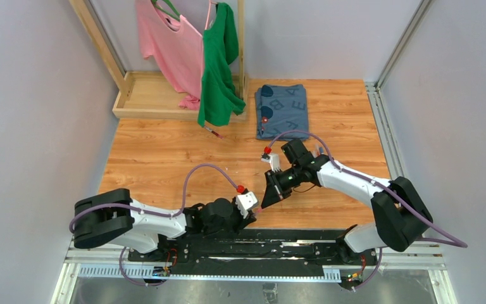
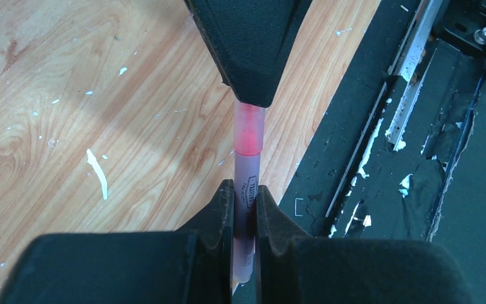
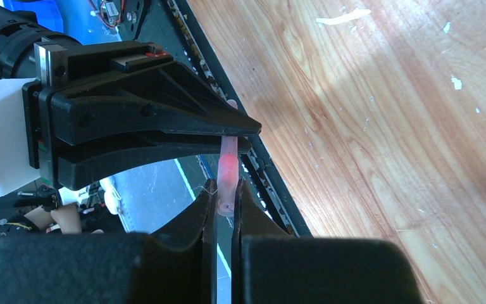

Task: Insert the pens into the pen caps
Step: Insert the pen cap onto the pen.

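The robot's right gripper needs to release the capped pen on the wood (image 1: 315, 168) next to the blue pen, closer to the folded cloth's side.
A pen (image 2: 247, 170) with a frosted pinkish barrel is clamped in my left gripper (image 2: 245, 194), which is shut on it. Its far end sits inside a translucent pen cap (image 2: 249, 130) with red showing through. My right gripper (image 3: 226, 192) is shut on that pen cap (image 3: 227, 170) and faces the left gripper's fingertips (image 3: 240, 125) tip to tip. In the top view the left gripper (image 1: 254, 209) and the right gripper (image 1: 266, 202) meet above the table's near edge. A dark red pen (image 1: 212, 131) lies far off below the green shirt.
A wooden rack (image 1: 152, 95) at the back holds a pink shirt (image 1: 164, 44) and a green shirt (image 1: 218, 63). A folded blue cloth (image 1: 283, 109) lies at the back right. The black rail (image 2: 380, 177) runs just beside the grippers. A white sliver of scrap (image 2: 98, 174) lies on the wood.
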`<state>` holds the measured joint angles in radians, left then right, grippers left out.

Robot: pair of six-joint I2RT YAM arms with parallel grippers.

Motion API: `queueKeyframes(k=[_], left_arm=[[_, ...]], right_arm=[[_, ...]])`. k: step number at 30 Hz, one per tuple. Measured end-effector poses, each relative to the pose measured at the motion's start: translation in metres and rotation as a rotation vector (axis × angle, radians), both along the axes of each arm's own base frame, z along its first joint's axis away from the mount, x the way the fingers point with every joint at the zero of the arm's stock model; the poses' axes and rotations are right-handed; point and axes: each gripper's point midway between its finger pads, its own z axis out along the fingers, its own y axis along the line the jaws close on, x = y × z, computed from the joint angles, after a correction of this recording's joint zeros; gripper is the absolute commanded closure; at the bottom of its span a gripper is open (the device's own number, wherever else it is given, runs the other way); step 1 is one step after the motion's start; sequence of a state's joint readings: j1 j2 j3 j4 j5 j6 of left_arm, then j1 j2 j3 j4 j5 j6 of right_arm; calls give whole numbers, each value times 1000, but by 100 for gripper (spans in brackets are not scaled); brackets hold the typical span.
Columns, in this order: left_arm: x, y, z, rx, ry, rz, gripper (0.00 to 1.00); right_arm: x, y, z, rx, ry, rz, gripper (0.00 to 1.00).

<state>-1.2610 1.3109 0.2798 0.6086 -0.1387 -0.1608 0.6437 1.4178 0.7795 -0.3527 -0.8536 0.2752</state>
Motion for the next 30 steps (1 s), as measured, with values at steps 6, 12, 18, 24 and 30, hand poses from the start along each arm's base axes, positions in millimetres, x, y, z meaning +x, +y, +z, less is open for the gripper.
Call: queueKeyframes(k=[6,12,18,24,30], left_arm=[[-2,1,1,9,-9,-20,100],[-3,1,1,11,-14,-35,100],[-5,0,2,14,-24,-45,100],[-6,1,0,25,-29,-55,100],[-7,1,0,26,-28,-58,100]], right_arm=[[-3,1,0,12,19,10,99],[-6,1,1,18,31,17,99],[-7,1,1,21,38,20,100],[-9,0,-1,25,50,24,99],[-11,1,-2,30,58,21,99]])
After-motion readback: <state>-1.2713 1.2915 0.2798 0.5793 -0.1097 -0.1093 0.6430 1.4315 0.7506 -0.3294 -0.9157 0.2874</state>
